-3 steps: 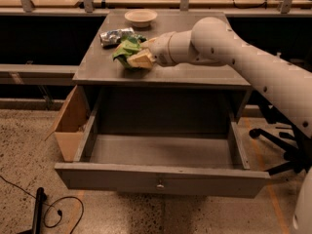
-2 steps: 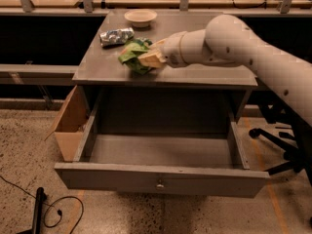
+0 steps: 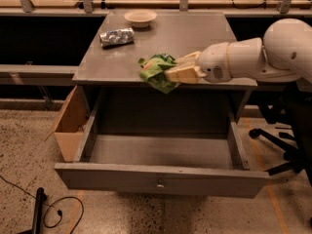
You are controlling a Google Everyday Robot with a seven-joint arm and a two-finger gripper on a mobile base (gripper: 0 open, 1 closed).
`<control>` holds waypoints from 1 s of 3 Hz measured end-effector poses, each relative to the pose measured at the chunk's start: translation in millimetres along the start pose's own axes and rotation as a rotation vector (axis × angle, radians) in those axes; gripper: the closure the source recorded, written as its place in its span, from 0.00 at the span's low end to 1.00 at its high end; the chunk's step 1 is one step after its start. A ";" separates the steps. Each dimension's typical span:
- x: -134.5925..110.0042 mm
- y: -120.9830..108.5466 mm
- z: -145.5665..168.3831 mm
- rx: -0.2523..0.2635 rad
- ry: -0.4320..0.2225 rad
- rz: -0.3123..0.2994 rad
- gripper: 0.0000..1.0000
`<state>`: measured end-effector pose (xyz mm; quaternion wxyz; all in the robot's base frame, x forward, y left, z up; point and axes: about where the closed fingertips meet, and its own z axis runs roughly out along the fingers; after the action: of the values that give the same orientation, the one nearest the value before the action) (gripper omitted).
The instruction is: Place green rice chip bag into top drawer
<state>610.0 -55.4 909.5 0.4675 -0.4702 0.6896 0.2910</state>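
My gripper is going to the open drawer. I need to use it to set the green rice chip bag down on the drawer's bare bottom, straight [image 3: 155, 136] behind the round knob.
The green rice chip bag [image 3: 156, 72] is a crumpled bright green foil bag held in the air at the front edge of the grey cabinet top [image 3: 195, 33], overhanging the drawer's back. My gripper [image 3: 173, 71] reaches in from the right on a white arm and is shut on the bag's right side. The top drawer [image 3: 161, 179] is pulled fully open below, wide and shallow, with a small round knob [image 3: 159, 185] on its front panel. Its inside looks bare.
A silver-grey foil bag [image 3: 116, 36] and a pale bowl [image 3: 140, 17] lie at the back of the cabinet top. A brown cardboard box [image 3: 69, 126] stands against the cabinet's left side. A black office chair base [image 3: 282, 145] is at the right. A cable [image 3: 48, 211] lies on the floor at the lower left.
My gripper has carried the green bag from the middle of the cabinet top toward the front edge, and it now hangs over the open drawer. The drawer has not moved.
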 end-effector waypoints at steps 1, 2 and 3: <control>14.0 50.2 -33.5 -0.123 0.008 -0.016 1.00; 39.9 87.7 -45.9 -0.201 0.049 -0.012 1.00; 75.6 102.4 -25.1 -0.211 0.153 0.028 1.00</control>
<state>497.2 -65.2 846.0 0.3574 -0.5279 0.6953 0.3319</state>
